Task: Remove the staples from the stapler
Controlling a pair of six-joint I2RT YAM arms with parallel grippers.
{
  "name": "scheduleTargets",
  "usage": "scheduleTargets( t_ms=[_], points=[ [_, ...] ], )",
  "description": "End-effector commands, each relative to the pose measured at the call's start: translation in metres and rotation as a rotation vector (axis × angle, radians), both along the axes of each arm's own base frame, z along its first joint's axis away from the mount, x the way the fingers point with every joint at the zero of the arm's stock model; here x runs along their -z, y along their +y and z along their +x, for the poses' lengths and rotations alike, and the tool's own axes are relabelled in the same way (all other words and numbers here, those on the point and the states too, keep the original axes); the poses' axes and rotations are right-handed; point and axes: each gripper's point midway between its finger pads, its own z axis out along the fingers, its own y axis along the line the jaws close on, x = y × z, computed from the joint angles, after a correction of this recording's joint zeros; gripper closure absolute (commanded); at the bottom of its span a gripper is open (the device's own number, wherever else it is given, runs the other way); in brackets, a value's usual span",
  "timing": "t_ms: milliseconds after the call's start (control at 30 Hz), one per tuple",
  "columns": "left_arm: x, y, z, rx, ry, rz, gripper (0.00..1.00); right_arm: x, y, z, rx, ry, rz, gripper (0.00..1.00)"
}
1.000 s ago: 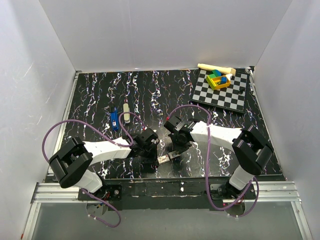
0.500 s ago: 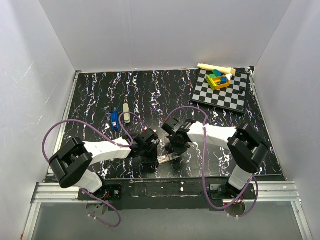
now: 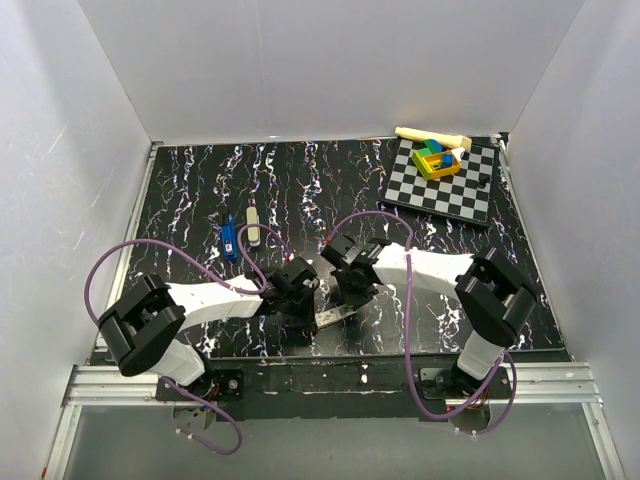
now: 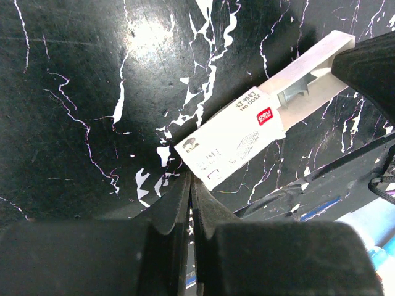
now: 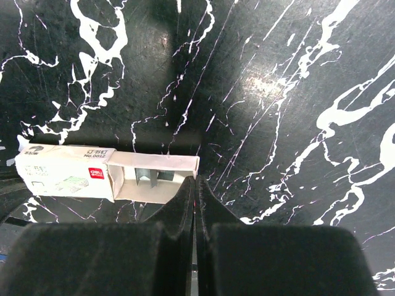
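Next, I grip the tray's end (image 5: 192,169) with my right gripper and push it in against my left gripper, because the tray sticks far out of the staple box.
The stapler (image 3: 229,240) is small and dark blue and lies on the left of the table, far from both grippers. A white staple box (image 4: 231,139) lies between the grippers near the front edge. Its tray (image 5: 154,176) is slid out, with grey staples (image 5: 147,175) inside. My left gripper (image 4: 190,179) is shut, and its tips touch the box's closed end. My right gripper (image 5: 196,182) is shut too, with its tips against the tray's open end. In the top view the box (image 3: 335,318) sits between the left gripper (image 3: 312,306) and the right gripper (image 3: 346,303).
A slim pale object (image 3: 253,228) lies beside the stapler. A checkered board (image 3: 445,190) at the back right carries coloured blocks (image 3: 436,160) and a cream stick (image 3: 430,135). White walls enclose the black marbled table (image 3: 300,180).
The right arm has shifted slightly left, closing in on the box's tray end. The left arm has hardly moved, and both grippers stay shut.
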Motion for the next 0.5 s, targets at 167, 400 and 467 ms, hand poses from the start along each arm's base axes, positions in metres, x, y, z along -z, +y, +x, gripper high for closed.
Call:
scheduleTargets(
  t_ms=[167, 400, 467],
  points=[
    [0.017, 0.02, 0.002, -0.015, -0.027, 0.109, 1.0, -0.013, 0.019, 0.004, -0.008, -0.032, 0.052, 0.99],
    [0.018, 0.02, 0.002, -0.012, -0.026, 0.114, 1.0, -0.01, 0.025, -0.003, -0.017, -0.017, 0.063, 0.99],
    [0.017, 0.019, 0.002, -0.008, -0.029, 0.11, 1.0, -0.008, 0.026, -0.006, -0.013, -0.008, 0.07, 0.99]
  ],
)
